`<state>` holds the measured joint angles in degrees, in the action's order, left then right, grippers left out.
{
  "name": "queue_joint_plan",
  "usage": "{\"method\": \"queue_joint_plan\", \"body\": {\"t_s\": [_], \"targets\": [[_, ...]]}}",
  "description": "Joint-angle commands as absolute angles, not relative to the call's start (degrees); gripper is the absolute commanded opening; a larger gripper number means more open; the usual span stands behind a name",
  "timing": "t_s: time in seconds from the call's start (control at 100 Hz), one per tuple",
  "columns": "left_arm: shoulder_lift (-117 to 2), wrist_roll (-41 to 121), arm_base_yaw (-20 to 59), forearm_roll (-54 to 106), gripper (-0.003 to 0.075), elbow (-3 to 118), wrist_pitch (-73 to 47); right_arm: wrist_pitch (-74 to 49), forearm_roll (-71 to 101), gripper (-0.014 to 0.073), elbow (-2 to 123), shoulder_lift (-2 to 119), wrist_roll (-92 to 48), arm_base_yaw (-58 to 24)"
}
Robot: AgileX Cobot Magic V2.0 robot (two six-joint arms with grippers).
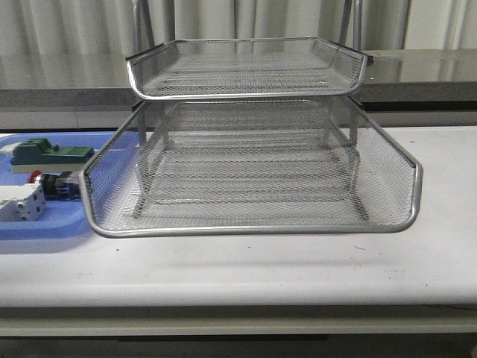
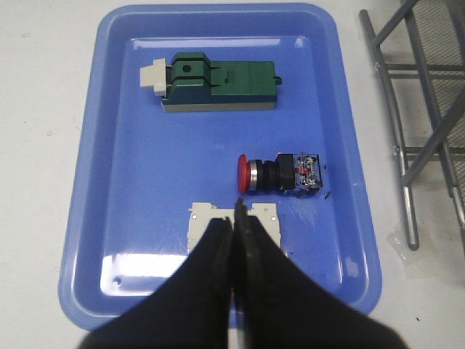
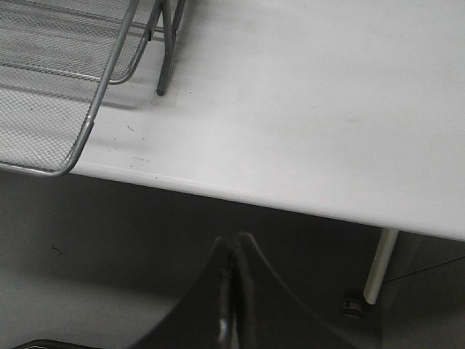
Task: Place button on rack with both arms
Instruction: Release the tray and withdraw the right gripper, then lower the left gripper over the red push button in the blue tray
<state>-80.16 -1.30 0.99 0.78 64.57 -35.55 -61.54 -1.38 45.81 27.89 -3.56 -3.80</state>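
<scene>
I need to next move my left gripper to the button in the blue tray and close it on the black body (image 1: 61, 185) (image 2: 290, 173) behind its red cap.
The button (image 2: 280, 174), with red cap and black and clear-grey body, lies on its side in the blue tray (image 2: 116, 145); it also shows in the front view (image 1: 52, 183) at the left, beside the rack. The silver wire-mesh rack (image 1: 250, 149) stands mid-table, its lower tray pulled forward. My left gripper (image 2: 236, 218) is shut and empty, above the white block, a little short of the button. My right gripper (image 3: 234, 251) is shut and empty, off the table's front edge, to the right of the rack's corner (image 3: 65, 116). Neither gripper shows in the front view.
A green rectangular block (image 2: 218, 83) and a white terminal block (image 2: 232, 225) lie in the blue tray with the button. The rack's thin legs (image 2: 407, 145) stand just right of the tray. A white table leg (image 3: 379, 265) shows below the table edge.
</scene>
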Motion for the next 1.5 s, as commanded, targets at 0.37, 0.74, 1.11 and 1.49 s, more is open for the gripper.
{"method": "queue_joint_plan", "body": {"t_s": [0.37,0.74,1.11,1.49], "targets": [[-84.4,6.2,1.0,1.2,0.0661,68.8,-31.4,-58.3,-2.0,-0.0071,47.8,28.2,-3.5,-3.6],[-85.4,12.2,1.0,3.0,0.0661,71.2,-30.9,-58.3,-2.0,-0.0071,47.8,28.2,-3.5,-3.6],[-100.2,29.1,1.0,2.9,0.0661,93.6,-52.4,-58.3,-2.0,-0.0071,47.8,28.2,-3.5,-3.6],[-112.7,47.4,2.5,6.5,0.0661,103.1,-59.8,-58.3,-2.0,-0.0071,47.8,28.2,-3.5,-3.6]]}}
